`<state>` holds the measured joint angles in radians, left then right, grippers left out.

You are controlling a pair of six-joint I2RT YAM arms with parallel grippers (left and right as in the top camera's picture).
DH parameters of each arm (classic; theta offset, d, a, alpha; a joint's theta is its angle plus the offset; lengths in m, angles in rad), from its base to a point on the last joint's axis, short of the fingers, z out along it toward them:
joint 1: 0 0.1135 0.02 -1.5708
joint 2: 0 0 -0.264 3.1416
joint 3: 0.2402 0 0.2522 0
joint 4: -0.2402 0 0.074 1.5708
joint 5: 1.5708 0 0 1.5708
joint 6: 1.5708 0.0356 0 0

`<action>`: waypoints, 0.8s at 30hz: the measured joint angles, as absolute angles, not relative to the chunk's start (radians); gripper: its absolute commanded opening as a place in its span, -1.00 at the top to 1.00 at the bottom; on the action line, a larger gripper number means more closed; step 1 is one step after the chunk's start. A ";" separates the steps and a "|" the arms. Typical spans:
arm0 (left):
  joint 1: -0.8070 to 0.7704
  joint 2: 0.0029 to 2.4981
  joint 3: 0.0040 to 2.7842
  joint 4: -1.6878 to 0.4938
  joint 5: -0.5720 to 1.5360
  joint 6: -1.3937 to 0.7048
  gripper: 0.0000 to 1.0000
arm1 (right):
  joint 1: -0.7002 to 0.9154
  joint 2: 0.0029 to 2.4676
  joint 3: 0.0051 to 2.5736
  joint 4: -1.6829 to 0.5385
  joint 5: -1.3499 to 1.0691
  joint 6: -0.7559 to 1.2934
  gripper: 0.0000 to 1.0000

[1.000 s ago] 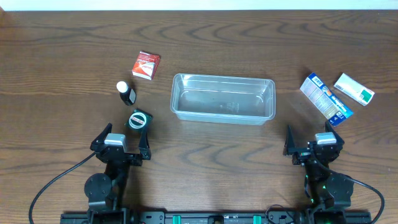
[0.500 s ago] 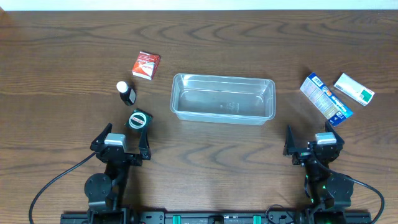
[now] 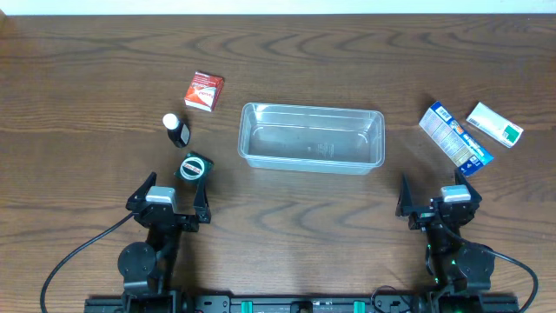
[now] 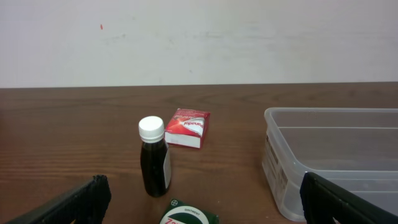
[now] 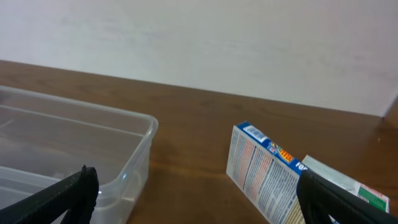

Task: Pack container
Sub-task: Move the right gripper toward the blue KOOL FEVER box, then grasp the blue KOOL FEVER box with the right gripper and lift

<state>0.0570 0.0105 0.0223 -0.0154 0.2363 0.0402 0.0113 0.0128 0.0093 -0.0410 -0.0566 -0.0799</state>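
My right gripper should go to the blue box next. Then it should close across the middle of its narrow top [image 3: 458, 129] [image 5: 279, 151], next to the barcode.
The clear plastic container [image 3: 311, 138] sits empty at the table's middle; it shows in the left wrist view [image 4: 329, 158] and the right wrist view [image 5: 68, 149]. Left of it lie a red box [image 3: 204, 90], a dark bottle with a white cap [image 3: 176, 129] and a green ointment tin [image 3: 195, 167]. Right of it lie a blue box [image 3: 455, 137] and a white-green box [image 3: 495, 123]. My left gripper [image 3: 170, 198] is open and empty, just near of the tin [image 4: 189, 217]. My right gripper [image 3: 437, 193] is open and empty, near of the blue box [image 5: 267, 171].
The red box [image 4: 188, 127] and bottle [image 4: 154, 157] stand ahead of the left gripper. A pale wall runs behind the table's far edge. Cables trail from both grippers to the near edge.
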 measured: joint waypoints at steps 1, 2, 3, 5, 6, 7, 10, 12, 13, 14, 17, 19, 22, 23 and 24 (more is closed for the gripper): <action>0.057 0.010 0.022 -0.015 0.236 0.040 -0.96 | 0.011 0.013 0.009 -0.035 -0.057 -0.080 -0.98; 0.057 0.010 0.022 -0.015 0.236 0.040 -0.96 | 0.011 0.013 0.009 -0.031 -0.057 -0.079 -0.98; 0.057 0.010 0.022 -0.015 0.236 0.040 -0.96 | 0.011 0.013 0.009 -0.030 -0.057 -0.078 -0.98; 0.057 0.010 0.022 -0.015 0.236 0.040 -0.96 | 0.011 0.013 0.009 -0.030 -0.057 -0.076 -0.99; 0.057 0.010 0.022 -0.015 0.236 0.040 -0.96 | 0.011 0.013 0.009 -0.030 -0.057 -0.076 -0.98; 0.057 0.010 0.022 -0.015 0.236 0.040 -0.96 | 0.011 0.013 0.009 -0.030 -0.057 -0.072 -0.99; 0.057 0.010 0.022 -0.015 0.236 0.040 -0.95 | 0.011 0.013 0.009 -0.032 -0.057 -0.054 -0.99; 0.057 0.010 0.022 -0.015 0.236 0.040 -0.96 | 0.011 0.014 0.010 -0.044 -0.057 -0.038 -0.99; 0.057 0.010 0.022 -0.015 0.236 0.040 -0.96 | 0.011 0.017 0.012 -0.054 -0.058 -0.033 -0.99; 0.057 0.010 0.022 -0.015 0.236 0.040 -0.96 | 0.011 0.025 0.019 -0.066 -0.058 -0.029 -0.98; 0.057 0.011 0.022 -0.015 0.236 0.040 -0.96 | 0.011 0.080 0.070 -0.109 -0.056 -0.020 -0.98; 0.057 0.011 0.022 -0.015 0.236 0.040 -0.96 | 0.011 0.150 0.139 -0.137 -0.054 -0.015 -0.99; 0.057 0.011 0.022 -0.015 0.236 0.040 -0.96 | 0.002 0.307 0.292 -0.196 -0.053 -0.010 -0.98; 0.057 0.012 0.022 -0.015 0.236 0.040 -0.96 | -0.002 0.376 0.358 -0.233 -0.052 -0.010 -0.99; 0.057 0.011 0.022 -0.015 0.237 0.040 -0.96 | -0.006 0.442 0.418 -0.259 -0.051 -0.010 -0.99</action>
<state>0.0570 0.0113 0.0223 -0.0154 0.2367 0.0402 -0.0055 0.4419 0.4175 -0.2592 -0.0505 -0.0097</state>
